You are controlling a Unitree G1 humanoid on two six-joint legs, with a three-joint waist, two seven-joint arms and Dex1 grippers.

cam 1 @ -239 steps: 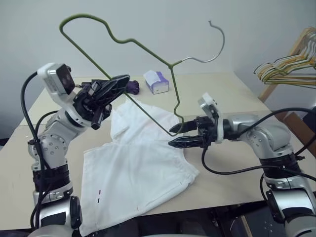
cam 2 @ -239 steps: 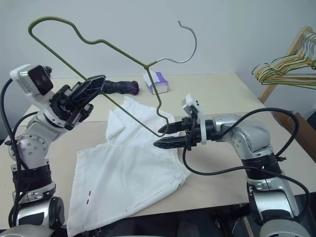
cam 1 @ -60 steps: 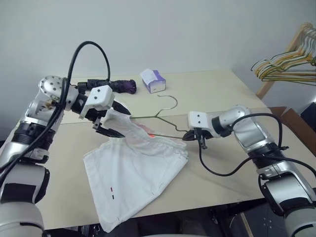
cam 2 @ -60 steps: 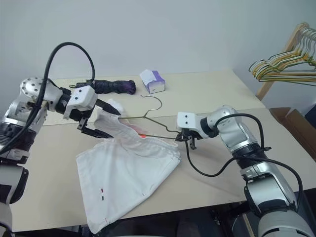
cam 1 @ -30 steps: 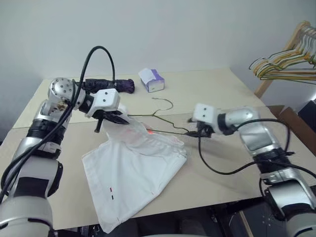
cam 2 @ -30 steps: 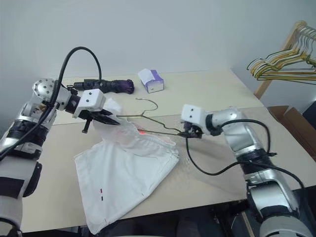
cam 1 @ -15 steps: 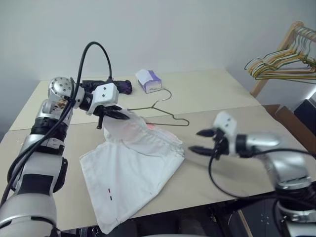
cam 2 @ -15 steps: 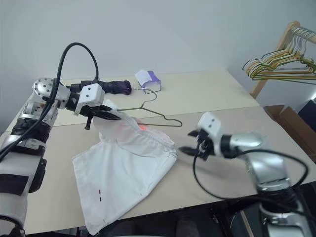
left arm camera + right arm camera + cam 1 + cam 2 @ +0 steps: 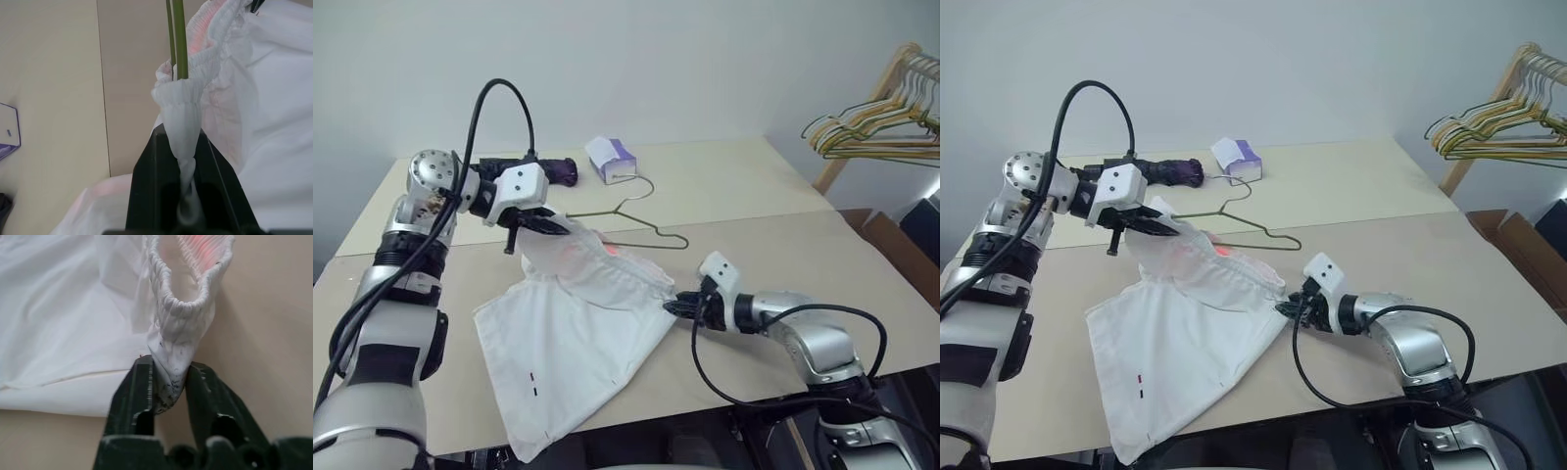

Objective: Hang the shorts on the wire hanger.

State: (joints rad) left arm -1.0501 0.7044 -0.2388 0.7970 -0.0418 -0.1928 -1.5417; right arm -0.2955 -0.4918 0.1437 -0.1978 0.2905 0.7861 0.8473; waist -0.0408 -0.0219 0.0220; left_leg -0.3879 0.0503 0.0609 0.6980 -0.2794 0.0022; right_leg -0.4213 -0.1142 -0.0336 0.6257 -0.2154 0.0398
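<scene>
The robot's right gripper needs to release its end of the shorts' waistband over the bare bent end of the wire hanger (image 9: 675, 228).
The white shorts (image 9: 576, 338) lie spread on the table, with the waistband lifted at the far end. My left gripper (image 9: 551, 227) is shut on the left end of the waistband, held above the table. In the left wrist view the cloth (image 9: 183, 127) is bunched between the black fingers. The wire hanger (image 9: 658, 225) is held above the table behind the shorts, its left end pinched through the cloth by my left gripper. Its wire (image 9: 179, 39) runs into the waistband opening. My right gripper (image 9: 672, 306) sits low at the table, shut on the right end of the waistband (image 9: 176, 340).
A white-purple tissue box (image 9: 612, 160) and a dark folded umbrella (image 9: 548, 172) lie at the back of the table (image 9: 773, 196). A wooden rack with several coloured hangers (image 9: 871, 122) stands at the far right, beyond the table edge.
My right gripper let go of the hanger's right corner, dropped towards the near side and shut on the waistband's right end. The hanger now stays up in the air, held at its left end by my left gripper. My left gripper turned and shut on the waistband's left end.
</scene>
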